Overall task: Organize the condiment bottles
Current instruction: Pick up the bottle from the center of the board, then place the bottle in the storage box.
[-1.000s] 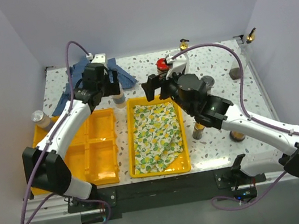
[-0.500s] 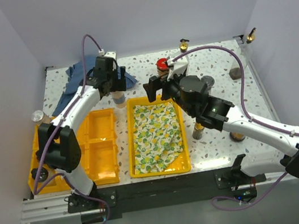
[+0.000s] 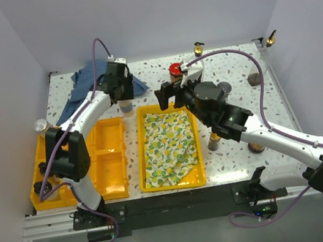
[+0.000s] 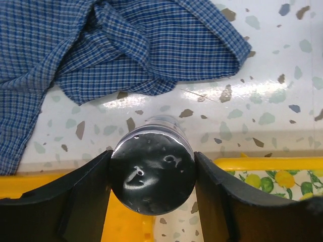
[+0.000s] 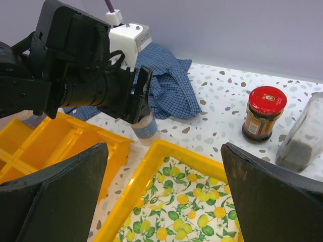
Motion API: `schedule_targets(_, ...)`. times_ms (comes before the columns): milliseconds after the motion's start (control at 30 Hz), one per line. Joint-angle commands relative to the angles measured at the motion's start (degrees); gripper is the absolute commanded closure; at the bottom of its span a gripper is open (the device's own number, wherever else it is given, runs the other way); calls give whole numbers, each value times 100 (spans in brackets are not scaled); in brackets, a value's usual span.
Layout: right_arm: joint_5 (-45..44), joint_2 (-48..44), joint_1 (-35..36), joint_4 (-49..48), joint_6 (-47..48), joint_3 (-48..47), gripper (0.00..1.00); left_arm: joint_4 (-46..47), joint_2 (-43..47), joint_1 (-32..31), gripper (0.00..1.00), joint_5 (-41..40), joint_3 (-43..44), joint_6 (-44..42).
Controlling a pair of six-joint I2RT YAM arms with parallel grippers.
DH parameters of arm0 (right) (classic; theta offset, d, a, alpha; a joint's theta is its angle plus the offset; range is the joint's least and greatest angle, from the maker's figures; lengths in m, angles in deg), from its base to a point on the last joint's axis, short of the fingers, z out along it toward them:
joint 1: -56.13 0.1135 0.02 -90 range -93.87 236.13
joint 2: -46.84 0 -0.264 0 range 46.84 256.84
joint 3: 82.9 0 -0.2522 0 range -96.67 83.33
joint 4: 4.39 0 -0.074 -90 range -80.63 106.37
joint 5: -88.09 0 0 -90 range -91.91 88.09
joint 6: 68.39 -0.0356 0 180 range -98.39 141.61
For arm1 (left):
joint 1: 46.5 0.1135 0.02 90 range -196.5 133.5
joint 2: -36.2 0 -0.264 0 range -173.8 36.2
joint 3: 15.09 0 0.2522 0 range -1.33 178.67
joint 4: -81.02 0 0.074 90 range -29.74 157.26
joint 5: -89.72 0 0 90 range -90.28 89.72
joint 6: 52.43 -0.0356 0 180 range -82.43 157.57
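Note:
Next, my left gripper sets the spice shaker down in the compartment tray (image 3: 57,146), at a spot just in front of the silver-topped shaker.
My left gripper (image 3: 123,96) stands over a spice shaker (image 3: 126,106) on the table between the two yellow trays. In the left wrist view both fingers press the sides of its silver round cap (image 4: 153,171). The right wrist view shows the same shaker (image 5: 145,126), blue-labelled, under those fingers. My right gripper (image 3: 168,95) hangs open and empty above the far end of the lemon-print tray (image 5: 151,156). A red-lidded jar (image 3: 175,70) stands just behind it, also clear in the right wrist view (image 5: 263,113).
A blue checked cloth (image 3: 90,83) lies behind the left gripper. The compartment tray (image 3: 109,161) holds a dark-lidded jar (image 3: 44,189). Further bottles: a shaker (image 3: 40,125) at far left, gold-pourer bottles (image 3: 199,47) (image 3: 271,37) at the back, several jars (image 3: 256,145) on the right.
The left arm swung right and settled over the shaker, and its jaws closed in onto the cap. The right arm has not moved.

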Motion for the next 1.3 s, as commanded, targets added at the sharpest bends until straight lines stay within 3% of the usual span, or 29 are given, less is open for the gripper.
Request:
schedule_targets(0, -104, -68, 8, -339, 60, -19, 1, -225, 427, 58, 100, -1129, 273, 335)
schedule_targets(133, -113, -112, 8, -339, 68, -2, 1, -243, 900, 66, 100, -1717, 256, 861)
schedule_targets(267, -96, -121, 8, -321, 68, -19, 2, -330, 1261, 119, 100, -1701, 387, 1038)
schedule_targets(433, -69, -121, 8, -277, 68, -28, 1, -1129, 1402, 154, 100, -2455, 835, 1415)
schedule_targets(533, -52, -103, 8, -268, 42, -19, 2, -1700, 1542, 312, 100, -2946, 897, 2072)
schedule_targets(667, 18, -50, 8, -260, -10, -37, 1, -2281, 1894, 549, 100, -3458, 547, 2891)
schedule_targets(1033, -25, 134, 8, -224, 25, -142, 1, -2150, 3212, 2148, 100, -3248, -631, 2963)
schedule_targets(1267, -43, 152, 8, -180, 42, -151, 1, -2273, 3380, 2501, 100, -3722, -1044, 3542)
